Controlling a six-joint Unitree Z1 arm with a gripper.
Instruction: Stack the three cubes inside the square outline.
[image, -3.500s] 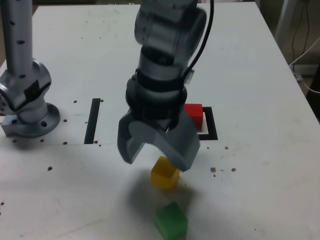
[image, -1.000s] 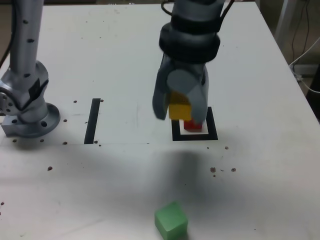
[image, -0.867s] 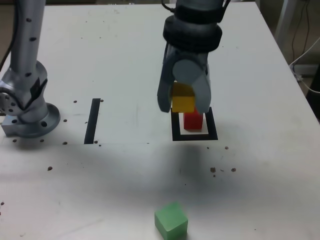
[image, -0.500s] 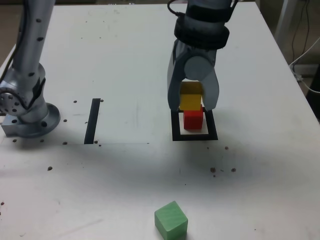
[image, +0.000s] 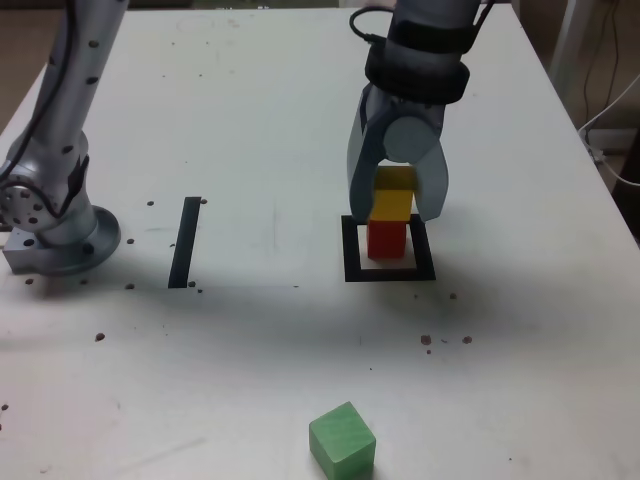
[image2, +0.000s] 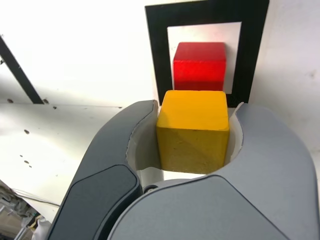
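Observation:
The robot's gripper will release the yellow cube, now held directly above the red one, on top of the red cube (image: 391, 209) (image2: 199, 78) within the black square outline.
The red cube (image: 386, 238) (image2: 199, 66) stands inside the black square outline (image: 352, 270) (image2: 156, 45). My gripper (image: 392, 208) (image2: 194, 112) is shut on the yellow cube (image: 391, 203) (image2: 193, 129) and holds it directly above the red one; whether the two cubes touch I cannot tell. The green cube (image: 342, 440) lies by itself near the table's front edge in the exterior view, well apart from the gripper.
A straight black strip (image: 186, 241) (image2: 17, 70) is marked on the white table at the exterior view's left of the outline. The arm's grey base (image: 55, 225) is bolted at the far left. Small dark specks dot the tabletop.
My gripper has carried the yellow cube toward the exterior view's right and away from the camera, from beside the outline to directly over the red cube. The green cube has stayed put.

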